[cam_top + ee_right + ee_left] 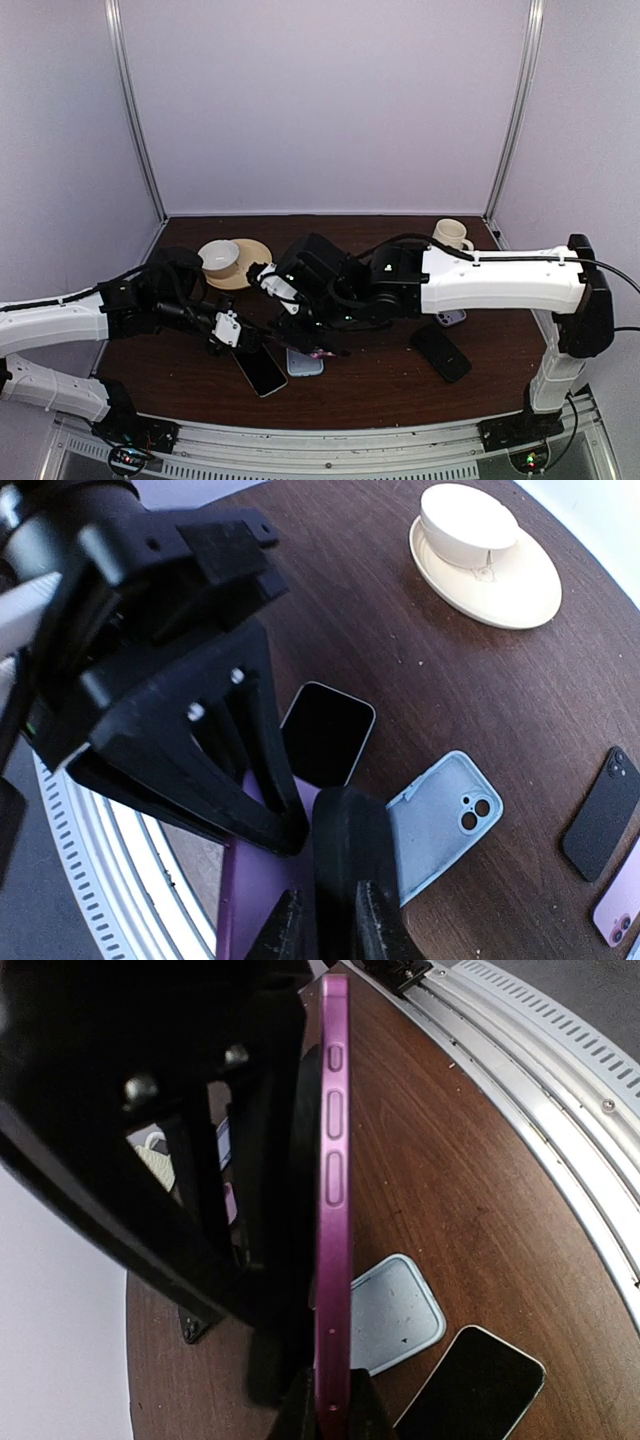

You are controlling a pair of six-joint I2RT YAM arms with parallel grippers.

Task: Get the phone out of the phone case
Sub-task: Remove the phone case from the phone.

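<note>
Next, I let the purple phone go with my left gripper on the bare table (359, 357), between the light-blue case and the black phone.
A purple phone stands edge-on between my left gripper's (330, 1405) fingers, which are shut on its lower end. In the right wrist view the purple phone lies beside a black slab (350, 850), its case, seen edge-on. My right gripper (325, 925) is shut on that slab. The purple phone sits in no case, its edge and buttons bare. In the top view both grippers, left (235, 335) and right (305, 325), meet just above the table's front middle.
Under the grippers lie an empty light-blue case (440, 820) and a bare phone, screen up (325, 735). A black phone (440, 350) and a pink one (450, 318) lie to the right. A cup on a saucer (232, 262) and a mug (450, 234) stand behind.
</note>
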